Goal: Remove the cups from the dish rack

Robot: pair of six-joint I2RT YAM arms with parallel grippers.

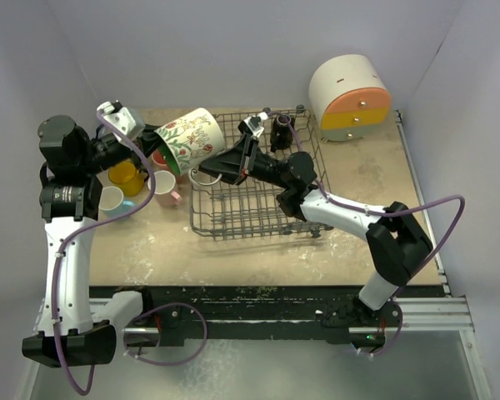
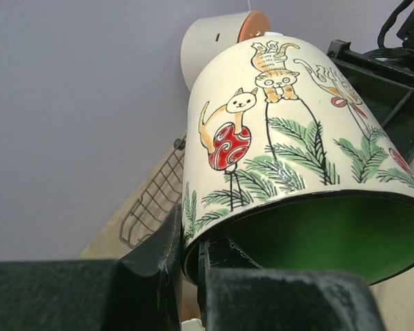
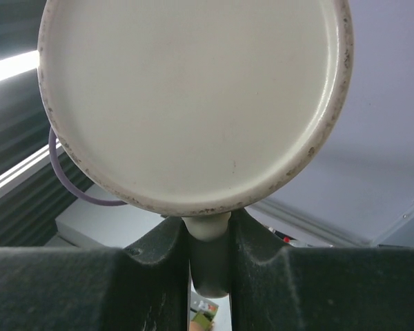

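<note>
My left gripper releases the cream floral mug on the table (image 1: 151,221) next, just in front of the pink cup.
The cream floral mug (image 1: 192,135) hangs tilted over the left end of the dark wire dish rack (image 1: 258,208), held from both sides. My left gripper (image 1: 157,143) is shut on its rim: in the left wrist view one finger sits outside the wall and one inside the green interior of the mug (image 2: 283,138), gripper (image 2: 190,256). My right gripper (image 1: 210,165) is shut on the mug's handle (image 3: 210,231), with the mug's pale base (image 3: 193,96) filling the right wrist view above the gripper (image 3: 211,255). A black cup (image 1: 281,132) stands in the rack's far part.
Left of the rack several cups stand together: orange-yellow (image 1: 127,175), pink (image 1: 168,188), light blue (image 1: 111,200), salmon (image 1: 160,158). A round white container (image 1: 350,98) with orange and yellow drawers sits at the back right. Walls close in behind and to the sides.
</note>
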